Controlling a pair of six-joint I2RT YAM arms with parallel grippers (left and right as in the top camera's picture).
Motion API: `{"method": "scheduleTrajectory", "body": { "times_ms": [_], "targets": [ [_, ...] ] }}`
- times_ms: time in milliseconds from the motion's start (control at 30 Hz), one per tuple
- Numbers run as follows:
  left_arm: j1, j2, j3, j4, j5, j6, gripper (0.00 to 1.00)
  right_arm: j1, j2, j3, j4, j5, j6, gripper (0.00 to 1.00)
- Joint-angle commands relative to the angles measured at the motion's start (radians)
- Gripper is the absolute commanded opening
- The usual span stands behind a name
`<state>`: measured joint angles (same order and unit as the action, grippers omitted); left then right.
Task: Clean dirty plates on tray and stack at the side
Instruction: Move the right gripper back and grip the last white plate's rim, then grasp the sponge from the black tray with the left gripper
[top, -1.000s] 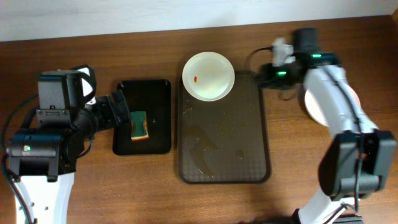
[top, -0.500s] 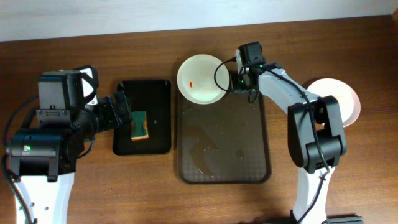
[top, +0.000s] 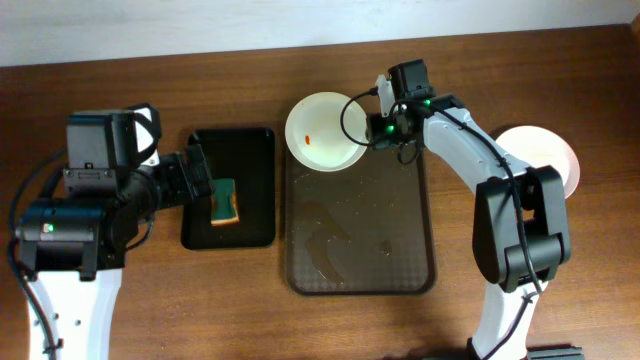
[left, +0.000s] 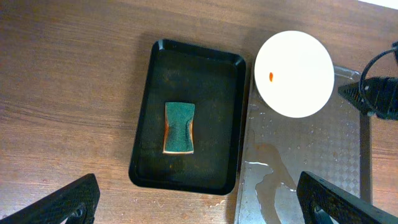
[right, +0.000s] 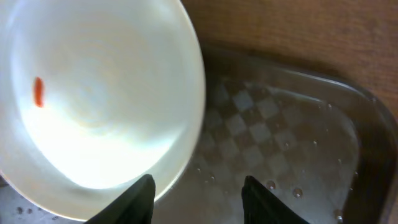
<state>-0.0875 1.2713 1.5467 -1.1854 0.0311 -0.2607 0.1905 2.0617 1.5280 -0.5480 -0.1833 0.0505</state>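
The smeared white plate sticks out over the brown tray's far rim, so next I pinch the plate's edge (top: 363, 144) with my right gripper and pull it onto the tray before wiping.
A white plate (top: 325, 132) with a small orange-red smear lies at the far left corner of the wet dark brown tray (top: 360, 240) and overhangs its rim. My right gripper (top: 378, 130) is open at the plate's right rim. In the right wrist view (right: 199, 199) its fingers straddle the plate's edge (right: 93, 93). A second white plate (top: 548, 160) lies on the table to the right, partly hidden by the right arm. My left gripper (left: 199, 202) is open and empty above the small black tray (left: 186, 118). The smeared plate (left: 295, 73) also shows in the left wrist view.
A green and orange sponge (top: 225, 200) lies in the small black tray (top: 250, 150), left of the brown tray. Water pools on the brown tray's surface (left: 323, 168). A white wall runs along the table's far edge.
My right arm swung left from the far right to the smeared plate's right rim. The plate shifted slightly left. The left arm barely moved.
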Motion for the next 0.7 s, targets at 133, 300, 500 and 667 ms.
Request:
{"method": "scheduleTrajectory", "body": {
  "times_ms": [133,300,500,667],
  "targets": [
    [0.003,0.045,0.012,0.002,0.015,0.016,1.0,-0.001,0.089,0.011,0.111,-0.037,-0.017,0.48],
    [0.003,0.045,0.012,-0.002,0.015,0.017,1.0,-0.002,0.111,0.011,0.111,-0.03,-0.013,0.13],
    [0.003,0.045,0.012,-0.01,0.015,0.016,1.0,-0.002,0.068,0.011,-0.164,0.048,0.241,0.04],
    [0.002,0.045,0.012,-0.01,0.018,0.016,1.0,-0.001,-0.022,0.011,-0.446,-0.023,0.354,0.1]
  ]
}}
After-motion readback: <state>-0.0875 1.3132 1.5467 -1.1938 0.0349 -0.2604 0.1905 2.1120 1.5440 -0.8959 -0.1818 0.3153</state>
